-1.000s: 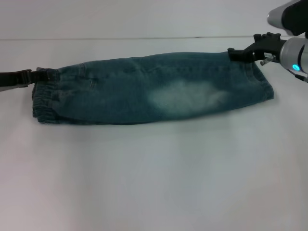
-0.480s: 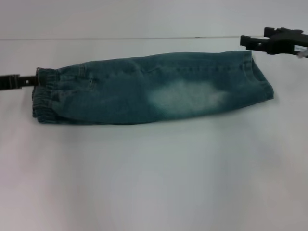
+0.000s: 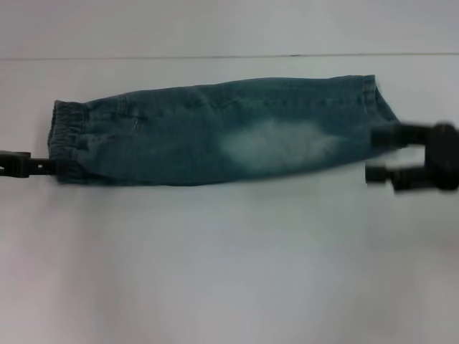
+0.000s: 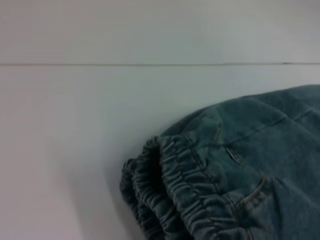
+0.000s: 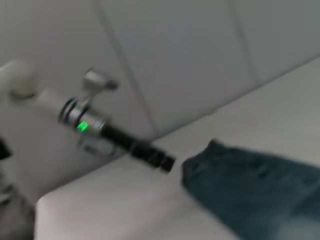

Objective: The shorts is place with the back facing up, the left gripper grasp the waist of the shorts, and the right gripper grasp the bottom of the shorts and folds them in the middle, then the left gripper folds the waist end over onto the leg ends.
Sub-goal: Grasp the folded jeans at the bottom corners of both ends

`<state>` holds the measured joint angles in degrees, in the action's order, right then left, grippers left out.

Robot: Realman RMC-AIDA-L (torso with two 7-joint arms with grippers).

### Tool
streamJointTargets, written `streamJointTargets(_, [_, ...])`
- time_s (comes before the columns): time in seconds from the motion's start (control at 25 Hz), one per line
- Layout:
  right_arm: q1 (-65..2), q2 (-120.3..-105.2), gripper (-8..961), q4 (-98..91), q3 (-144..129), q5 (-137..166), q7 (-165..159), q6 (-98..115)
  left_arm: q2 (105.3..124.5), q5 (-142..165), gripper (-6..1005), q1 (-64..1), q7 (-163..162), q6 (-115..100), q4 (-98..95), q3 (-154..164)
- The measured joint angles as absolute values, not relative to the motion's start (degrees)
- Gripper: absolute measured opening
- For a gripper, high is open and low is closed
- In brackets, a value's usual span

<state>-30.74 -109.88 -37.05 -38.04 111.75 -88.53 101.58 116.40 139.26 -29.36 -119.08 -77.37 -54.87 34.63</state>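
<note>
My left gripper is open at the waist's near corner; it should close on the waist's layers before folding them (image 3: 76, 166) over.
The trousers (image 3: 215, 136) lie folded lengthwise on the white table, a long blue-green denim strip with a faded pale patch. The crinkled elastic waist (image 3: 64, 136) is at the left and the leg hems (image 3: 376, 100) at the right. My left gripper (image 3: 39, 167) reaches in low from the left edge, its tip at the near corner of the waist. My right gripper (image 3: 374, 154) is open at the near corner of the hems, one finger (image 3: 391, 135) over the denim, the other on the table side. The left wrist view shows the waist (image 4: 170, 195) close up. The right wrist view shows the left gripper (image 5: 167, 162) beside the trousers (image 5: 250, 190).
The white table (image 3: 215, 272) stretches wide in front of the trousers. A wall line (image 3: 215, 56) runs behind them. The left arm's silver section with a green light (image 5: 80, 122) shows in the right wrist view.
Both grippers have moved from the far edge of the trousers to the near edge, the left at the waist corner, the right at the hem corner. The trousers have not moved.
</note>
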Motion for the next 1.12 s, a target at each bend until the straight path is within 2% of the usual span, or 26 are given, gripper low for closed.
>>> streamJointTargets(0.36, [-30.31,-111.88,947,-37.10,-38.23,118.04,-85.47,103.78,116.56,139.92,937,-29.97,-118.92,-70.23,-52.83,40.32])
streamJointTargets(1.12, [-31.07,-113.34,946,-36.45,-40.71,118.22,-85.94,96.08,117.00,145.56,932,-35.24,-119.26,-63.11,-45.56,43.34])
